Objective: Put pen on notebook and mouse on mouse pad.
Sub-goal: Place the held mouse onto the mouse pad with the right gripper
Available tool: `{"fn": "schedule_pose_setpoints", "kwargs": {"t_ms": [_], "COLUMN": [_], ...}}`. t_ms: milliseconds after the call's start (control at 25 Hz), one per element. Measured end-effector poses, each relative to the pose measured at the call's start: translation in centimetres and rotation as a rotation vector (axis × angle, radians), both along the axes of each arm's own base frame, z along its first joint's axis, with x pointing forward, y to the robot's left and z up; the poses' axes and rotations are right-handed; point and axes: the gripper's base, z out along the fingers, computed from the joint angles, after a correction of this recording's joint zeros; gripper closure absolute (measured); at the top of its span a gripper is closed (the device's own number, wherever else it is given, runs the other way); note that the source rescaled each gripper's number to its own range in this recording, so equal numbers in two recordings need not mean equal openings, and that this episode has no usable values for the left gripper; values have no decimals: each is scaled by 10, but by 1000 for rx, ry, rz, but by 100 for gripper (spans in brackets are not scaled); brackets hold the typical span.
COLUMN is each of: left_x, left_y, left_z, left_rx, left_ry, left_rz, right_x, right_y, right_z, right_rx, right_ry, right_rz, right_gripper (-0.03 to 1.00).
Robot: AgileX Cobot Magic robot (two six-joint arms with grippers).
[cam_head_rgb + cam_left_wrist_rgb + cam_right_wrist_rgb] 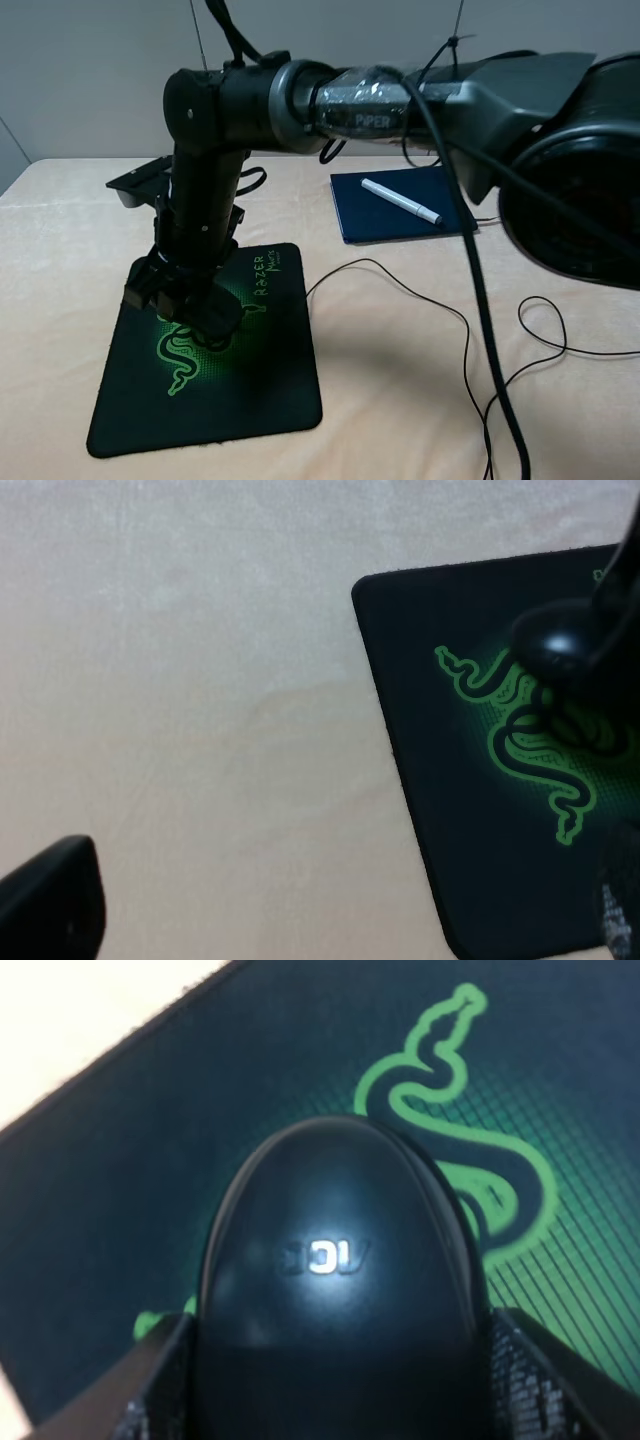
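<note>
The mouse, which is still held above the mouse pad now, will be released by my right gripper on the middle of the green snake logo point(210, 323) point(425, 1325) of the mouse pad.
The black mouse pad point(250, 390) with its green snake logo lies at the front left. Just above it hangs the glossy black mouse point(335, 1280), and my right gripper point(195, 310) reaches across from the right and is shut on the mouse's sides, one finger point(150, 1385) on each flank. The left wrist view also shows the mouse point(555, 645) above the mouse pad point(450, 810). The white pen point(400, 201) lies diagonally on the navy notebook point(380, 215) at the back centre. My left gripper point(130, 188) hovers to the left of the pad, open and empty.
The mouse's thin black cable point(400, 280) loops over the beige tabletop point(400, 400) from the pad toward the right. The right arm point(360, 105) spans the scene above the notebook. A thick arm cable point(480, 300) hangs at the front right.
</note>
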Motion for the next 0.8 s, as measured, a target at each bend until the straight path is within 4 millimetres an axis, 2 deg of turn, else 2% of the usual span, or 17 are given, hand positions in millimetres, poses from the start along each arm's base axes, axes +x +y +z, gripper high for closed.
{"fn": "schedule_pose_setpoints", "kwargs": {"t_ms": [160, 280, 800], "left_x": [0, 0, 0], "left_y": [0, 0, 0], "left_z": [0, 0, 0], "left_rx": [0, 0, 0], "left_ry": [0, 0, 0], "left_rz": [0, 0, 0], "right_x": [3, 4, 5], "right_y": [5, 4, 3], "right_z": [-19, -26, -27], "right_rx": [-26, -45, -57], "right_ry": [10, 14, 15], "right_rz": [-19, -34, -70], "right_gripper": [40, 40, 40]}}
